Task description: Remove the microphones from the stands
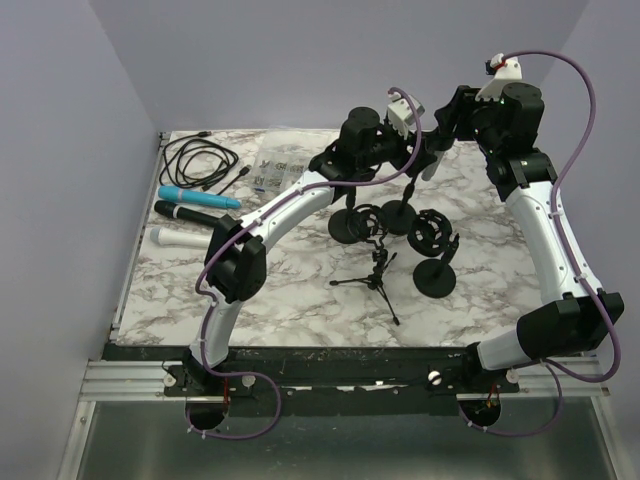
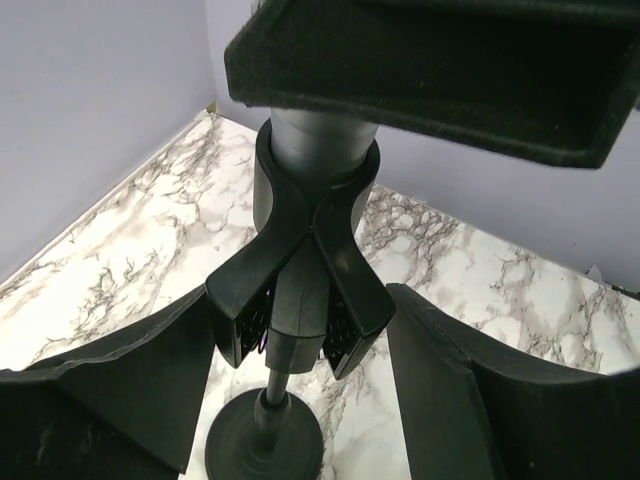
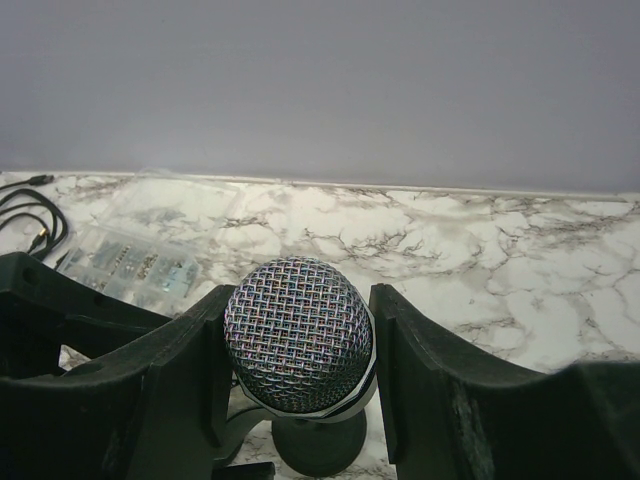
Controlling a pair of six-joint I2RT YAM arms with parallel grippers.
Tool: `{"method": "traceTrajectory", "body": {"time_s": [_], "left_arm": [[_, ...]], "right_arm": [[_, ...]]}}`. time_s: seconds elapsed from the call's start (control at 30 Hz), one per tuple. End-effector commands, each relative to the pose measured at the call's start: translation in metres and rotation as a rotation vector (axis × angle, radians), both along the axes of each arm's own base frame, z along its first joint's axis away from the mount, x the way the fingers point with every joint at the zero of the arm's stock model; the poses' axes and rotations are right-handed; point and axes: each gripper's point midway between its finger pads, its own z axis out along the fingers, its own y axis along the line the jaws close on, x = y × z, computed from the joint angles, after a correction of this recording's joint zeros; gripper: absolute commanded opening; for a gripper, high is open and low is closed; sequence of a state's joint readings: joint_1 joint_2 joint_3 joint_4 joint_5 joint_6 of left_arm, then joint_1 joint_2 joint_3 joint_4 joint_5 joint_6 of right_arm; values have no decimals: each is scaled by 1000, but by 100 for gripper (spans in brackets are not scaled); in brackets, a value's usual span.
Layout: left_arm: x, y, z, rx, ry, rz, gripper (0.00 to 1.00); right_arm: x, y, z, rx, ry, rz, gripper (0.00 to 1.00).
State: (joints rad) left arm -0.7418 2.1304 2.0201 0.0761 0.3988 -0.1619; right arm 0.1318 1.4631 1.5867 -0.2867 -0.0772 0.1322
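Observation:
The clip's jaws still hug the microphone's body, so my left gripper should retake the clip's spread lower arms [image 2: 348, 285] and squeeze them together before my right gripper pulls.
The microphone has a silver mesh head [image 3: 298, 335] and a grey body [image 2: 320, 140]. It sits upright in the black clip [image 2: 300, 270] of a round-based stand [image 1: 400, 212] at the back middle of the table. My right gripper [image 3: 298, 345] is shut on the mesh head, with a finger [image 3: 420, 380] pressed on each side. It shows from above in the top view [image 1: 432, 150]. My left gripper [image 2: 300, 350] is closed against both sides of the clip, just under the microphone, above the stand's base [image 2: 265, 440]. In the top view [image 1: 402, 165] it reaches in from the left.
Another round-based stand [image 1: 350, 225], a shock-mount stand [image 1: 435, 260] and a small tripod [image 1: 375, 275] stand close in front. Blue [image 1: 198, 197], black [image 1: 190, 212] and white [image 1: 180, 236] microphones lie at the left. A cable [image 1: 200, 160] and a clear plastic box [image 1: 280, 170] lie at the back left.

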Motion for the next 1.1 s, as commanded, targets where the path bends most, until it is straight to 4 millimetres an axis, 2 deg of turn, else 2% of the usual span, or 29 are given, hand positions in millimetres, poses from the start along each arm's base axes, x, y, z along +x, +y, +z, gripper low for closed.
{"method": "traceTrajectory", "body": {"time_s": [0.0,0.07,0.27,0.3,0.33,0.37,0.4,0.43,0.6,0.73,0.8,0.83,0.97,1.07], "left_arm": [[-5,3,48,-75,-58,1,24],[-4,4,50,-77,-56,14,0],[-7,8,53,-75,-46,22,0],[-7,10,52,-68,-41,24,6],[-7,12,54,-66,-37,31,29],[-5,14,52,-63,-25,53,55],[-6,18,55,-68,-22,66,93],[-8,21,57,-69,-21,69,98],[-17,31,56,-58,-26,63,98],[-15,34,55,-51,-45,73,87],[-10,29,50,-34,-38,69,80],[-9,27,49,-33,-36,65,79],[-6,20,44,-41,-29,52,92],[-4,15,38,-34,-22,45,94]], "right_arm": [[-1,7,34,32,-86,19,1],[-2,7,34,31,-85,20,1],[-1,8,34,29,-85,17,1],[-1,8,34,27,-85,18,1],[-1,8,33,28,-83,17,1],[-1,8,33,27,-84,18,1],[-1,8,34,27,-86,18,1],[-1,7,33,25,-84,18,1],[-1,6,33,21,-86,12,1],[-1,7,33,24,-85,15,1],[-1,9,32,30,-82,24,1],[-1,10,33,32,-83,25,1],[-1,9,35,29,-85,21,1],[-1,10,35,27,-86,22,1]]}}
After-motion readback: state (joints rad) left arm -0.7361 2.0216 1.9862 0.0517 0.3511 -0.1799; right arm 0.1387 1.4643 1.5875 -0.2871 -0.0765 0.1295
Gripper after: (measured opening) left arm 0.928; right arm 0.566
